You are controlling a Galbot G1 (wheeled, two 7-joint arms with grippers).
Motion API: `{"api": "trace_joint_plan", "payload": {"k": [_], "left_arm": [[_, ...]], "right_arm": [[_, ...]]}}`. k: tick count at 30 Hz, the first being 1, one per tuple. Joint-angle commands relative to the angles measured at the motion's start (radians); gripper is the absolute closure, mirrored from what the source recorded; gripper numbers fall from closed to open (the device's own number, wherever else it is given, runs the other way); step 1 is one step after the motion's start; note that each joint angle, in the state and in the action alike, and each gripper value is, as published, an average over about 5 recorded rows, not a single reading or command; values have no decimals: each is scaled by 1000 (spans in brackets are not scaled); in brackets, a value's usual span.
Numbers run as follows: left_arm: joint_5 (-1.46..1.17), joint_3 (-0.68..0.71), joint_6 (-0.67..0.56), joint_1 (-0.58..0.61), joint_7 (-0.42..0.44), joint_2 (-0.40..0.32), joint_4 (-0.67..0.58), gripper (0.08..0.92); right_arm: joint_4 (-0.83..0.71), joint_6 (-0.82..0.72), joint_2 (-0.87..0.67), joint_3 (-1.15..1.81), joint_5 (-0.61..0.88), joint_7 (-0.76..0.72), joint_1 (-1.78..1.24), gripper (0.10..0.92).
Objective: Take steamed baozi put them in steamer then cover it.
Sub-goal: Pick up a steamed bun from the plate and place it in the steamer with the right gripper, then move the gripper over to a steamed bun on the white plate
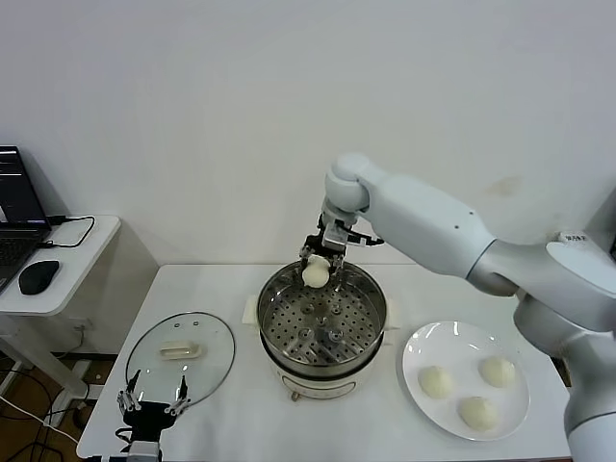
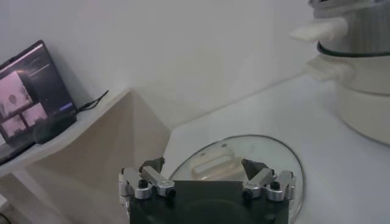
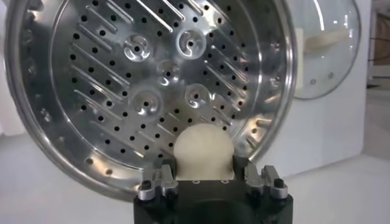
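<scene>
I should use my right gripper to set the baozi down on the perforated tray (image 1: 318, 291) (image 3: 189, 129) near the steamer's far rim.
The steamer (image 1: 322, 332) is a shiny steel pot with a bare perforated tray (image 3: 152, 79), in the middle of the table. My right gripper (image 1: 317, 258) is shut on one cream-white baozi (image 1: 315, 275) and holds it above the steamer's tray; it also shows between the fingers in the right wrist view (image 3: 203, 149). Three more baozi (image 1: 435, 381) lie on the white plate (image 1: 420, 346) at the right. The glass lid (image 1: 180, 353) lies flat on the table at the left. My left gripper (image 1: 152, 398) is open and empty just in front of the lid (image 2: 244, 164).
A side table (image 1: 58, 279) with a laptop (image 1: 17, 217) and a mouse (image 1: 38, 276) stands at the far left. A white wall is behind the table.
</scene>
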Motion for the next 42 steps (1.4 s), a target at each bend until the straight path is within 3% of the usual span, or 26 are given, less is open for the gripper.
{"api": "trace_joint_plan", "payload": {"k": [1,23,34,42], "left_arm": [[-24,3,4,-1,2,0,5,177],[-19,10,3,-3,1,-2,21,177],[-19,12,3,-2,2,-3,21,177],[-19,20,6,-3,10,-4,7,177]], "right_arm": [[0,10,6,3,-34,6,-40,457],[-27,-31,10,8,-30,34,-62,455],[23,-98,-29,17,84,26,-40,216],[186,-331,-195,-30,351,-1,72,203]]}}
